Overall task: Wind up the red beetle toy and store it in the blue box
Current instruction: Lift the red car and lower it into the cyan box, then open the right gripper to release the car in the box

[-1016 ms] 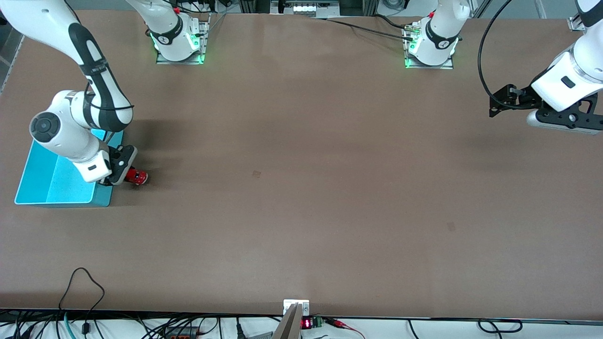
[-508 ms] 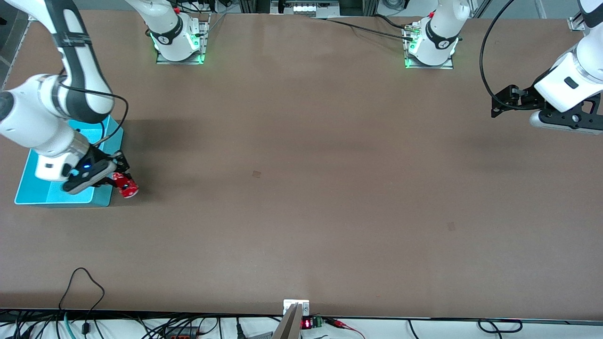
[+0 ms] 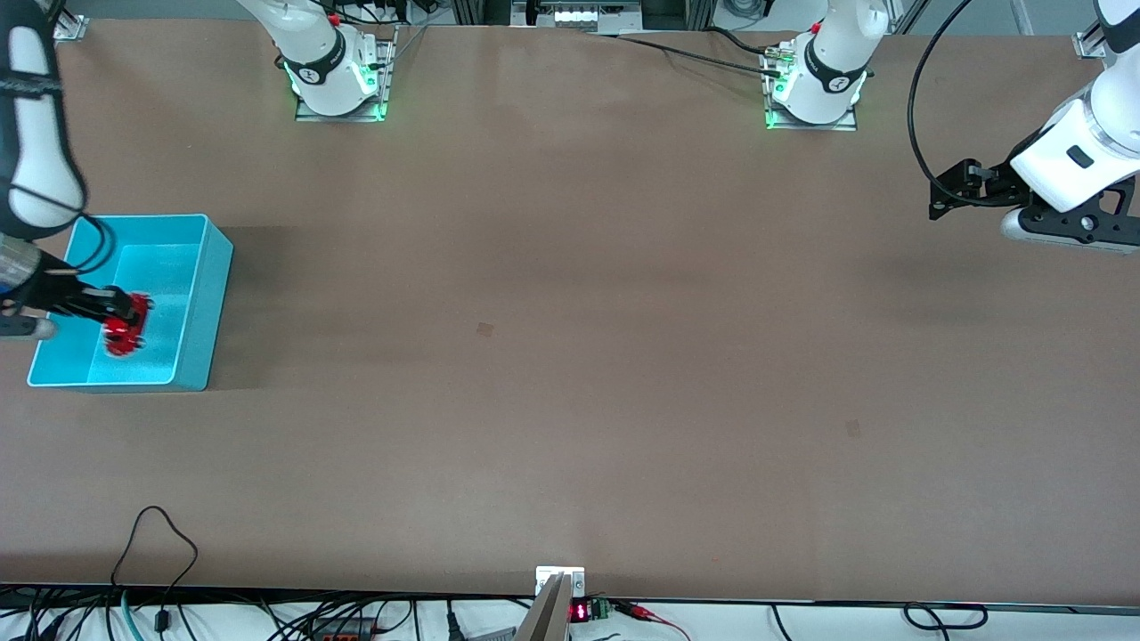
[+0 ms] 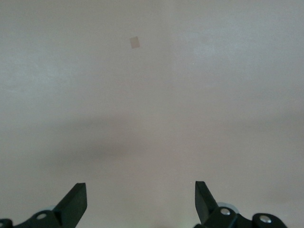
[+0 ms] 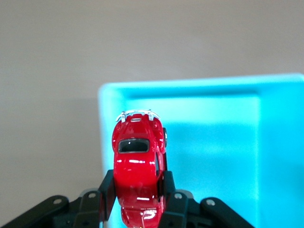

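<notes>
Next, my right gripper releases the red beetle toy, now held in the air over the box's inside, on the bottom of the blue box, near the box's side (image 3: 161,321) (image 5: 189,167) facing the middle of the table.
The blue box (image 3: 206,294) stands at the right arm's end of the table. My right gripper (image 3: 111,307) is shut on the red beetle toy (image 3: 125,325) and holds it in the air over the inside of the box. In the right wrist view the toy (image 5: 137,156) sits between my two fingers (image 5: 105,187), its silvery bumper pointing away, with the box (image 5: 213,104) under it. My left gripper (image 3: 948,191) is open and empty, hanging over bare table at the left arm's end; its tips show in the left wrist view (image 4: 140,202).
A small darker patch (image 3: 484,328) marks the table's middle, and another (image 3: 852,428) lies toward the left arm's end. The two arm bases (image 3: 337,76) stand along the edge farthest from the front camera. Cables (image 3: 160,552) run along the nearest edge.
My right gripper has carried the toy from the box's edge over the box's inside. The left arm has barely moved.
</notes>
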